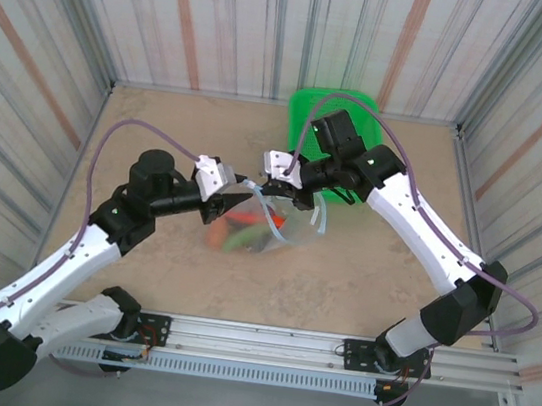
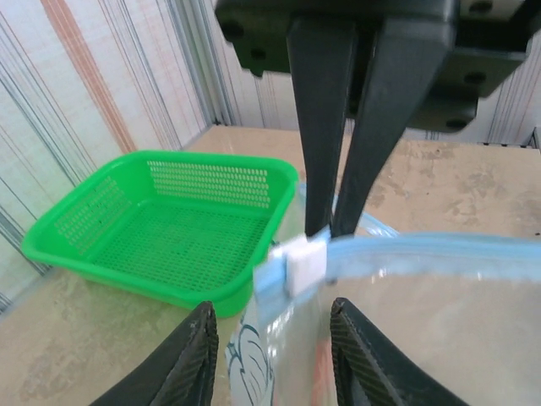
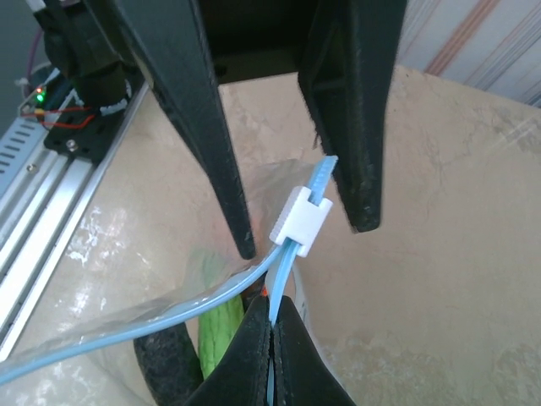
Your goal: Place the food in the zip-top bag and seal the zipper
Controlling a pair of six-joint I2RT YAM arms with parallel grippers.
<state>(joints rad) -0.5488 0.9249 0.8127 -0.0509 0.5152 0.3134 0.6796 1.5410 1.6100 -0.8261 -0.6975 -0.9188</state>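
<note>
The zipper is held by my right gripper beside the white slider, so next my left gripper pinches the zipper's end (image 3: 322,175) before my right gripper takes the slider.
The clear zip-top bag (image 1: 266,225) lies mid-table with the food (image 1: 240,231) inside, orange and green pieces; one green piece (image 3: 218,334) shows through the plastic. Its light blue zipper (image 2: 439,249) carries a white slider (image 3: 300,220) near one end. My right gripper (image 3: 272,303) is shut on the zipper strip just beside the slider, coming down from above in the left wrist view (image 2: 325,228). My left gripper (image 2: 272,309) straddles that bag corner, its fingers (image 3: 221,161) apart on either side of the slider with small gaps. Both grippers meet over the bag's far-left corner (image 1: 253,190).
An empty green mesh basket (image 1: 305,102) stands at the back of the table, just beyond the bag (image 2: 127,275). Striped walls close in the table on three sides. The metal base rail (image 1: 331,348) runs along the near edge.
</note>
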